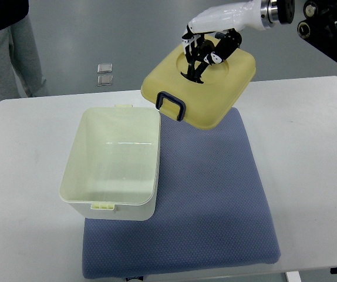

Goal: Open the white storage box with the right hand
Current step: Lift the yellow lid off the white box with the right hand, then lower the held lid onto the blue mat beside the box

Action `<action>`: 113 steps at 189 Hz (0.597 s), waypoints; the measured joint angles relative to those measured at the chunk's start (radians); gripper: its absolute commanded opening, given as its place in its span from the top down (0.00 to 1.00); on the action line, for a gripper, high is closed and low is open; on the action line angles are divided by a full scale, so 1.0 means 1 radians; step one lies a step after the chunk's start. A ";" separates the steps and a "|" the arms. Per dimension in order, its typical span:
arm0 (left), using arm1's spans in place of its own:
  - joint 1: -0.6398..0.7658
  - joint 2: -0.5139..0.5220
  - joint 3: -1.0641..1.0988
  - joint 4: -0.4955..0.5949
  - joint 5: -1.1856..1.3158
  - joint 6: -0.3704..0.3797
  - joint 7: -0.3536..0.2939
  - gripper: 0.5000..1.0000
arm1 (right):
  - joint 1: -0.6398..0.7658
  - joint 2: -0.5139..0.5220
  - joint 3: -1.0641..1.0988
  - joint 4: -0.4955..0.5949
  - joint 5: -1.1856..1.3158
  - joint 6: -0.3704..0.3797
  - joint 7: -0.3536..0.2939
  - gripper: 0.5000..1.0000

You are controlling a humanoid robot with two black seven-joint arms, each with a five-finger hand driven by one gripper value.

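Note:
Next, my right gripper lets go of the yellow lid on the blue mat's far half (211,153), next to the white storage box.
The white storage box (113,167) stands open and empty on the left part of the blue mat (215,200). Its yellow lid (201,88), with a dark blue clasp (171,106) on the near-left edge, hangs tilted in the air above the mat's far edge, to the right of the box. My right hand (206,50) comes in from the top right and is shut on the lid's top, its black fingers (195,61) curled into the recessed handle. The left hand does not show.
The white table (309,153) carries the mat. A person in grey trousers (10,53) stands at the far left, beyond the table. Two small square plates (104,73) lie on the grey floor behind the table.

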 measured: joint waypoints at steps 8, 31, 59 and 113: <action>0.000 0.000 0.000 0.000 0.000 0.000 0.000 0.00 | -0.028 -0.013 -0.001 -0.002 0.000 -0.016 0.000 1.00; 0.000 0.000 0.000 0.000 0.000 0.000 0.000 0.00 | -0.105 -0.035 -0.007 -0.006 0.000 -0.043 0.000 1.00; 0.000 0.000 0.000 0.000 0.000 0.000 0.000 0.00 | -0.174 -0.033 -0.015 -0.007 -0.002 -0.076 0.000 1.00; 0.000 0.000 0.000 0.000 0.000 0.000 0.000 0.00 | -0.257 -0.023 -0.016 -0.007 -0.004 -0.099 0.008 1.00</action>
